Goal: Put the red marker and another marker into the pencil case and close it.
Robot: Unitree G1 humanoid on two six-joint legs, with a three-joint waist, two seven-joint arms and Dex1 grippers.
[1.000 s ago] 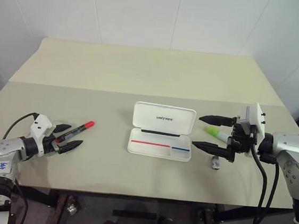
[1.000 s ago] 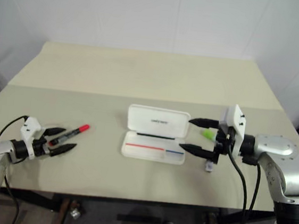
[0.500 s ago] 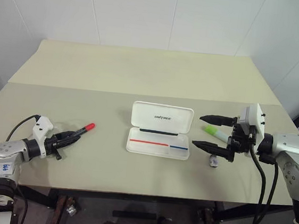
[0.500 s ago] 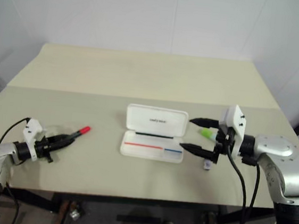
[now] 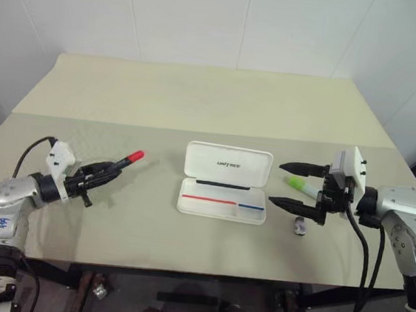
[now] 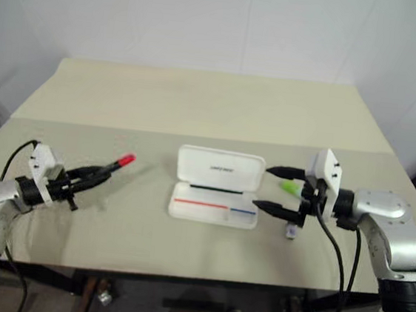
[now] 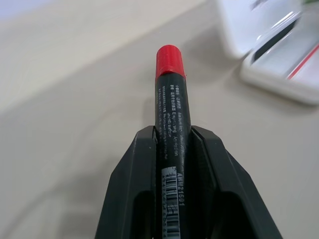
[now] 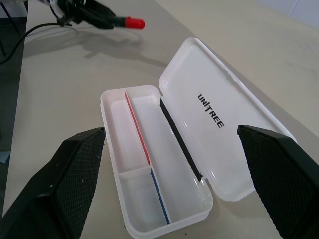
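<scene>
The left gripper needs to let go of the red marker inside the white pencil case [image 5: 219,188] [image 7: 287,40], between the black strip and the red stripe.
My left gripper [image 5: 100,173] is shut on the red marker [image 5: 121,163], a black barrel with a red cap, held level above the table's left side with the cap pointing toward the case; its barrel [image 7: 171,114] lies between my two fingers. The white pencil case [image 5: 225,182] lies open at the table's middle, lid raised at the back, red and blue stripes inside [image 8: 149,164]. My right gripper [image 5: 295,186] stands open just right of the case. The light green marker [image 5: 299,184] lies on the table between its spread fingers.
A small grey stub [image 5: 299,226] lies on the table below my right gripper. The cream tabletop [image 5: 221,105] stretches far behind the case to a white wall. The table's front edge runs close beneath both arms.
My left gripper closed on the red marker and lifted it off the table, carrying it up and a little toward the case. The right gripper stayed put.
</scene>
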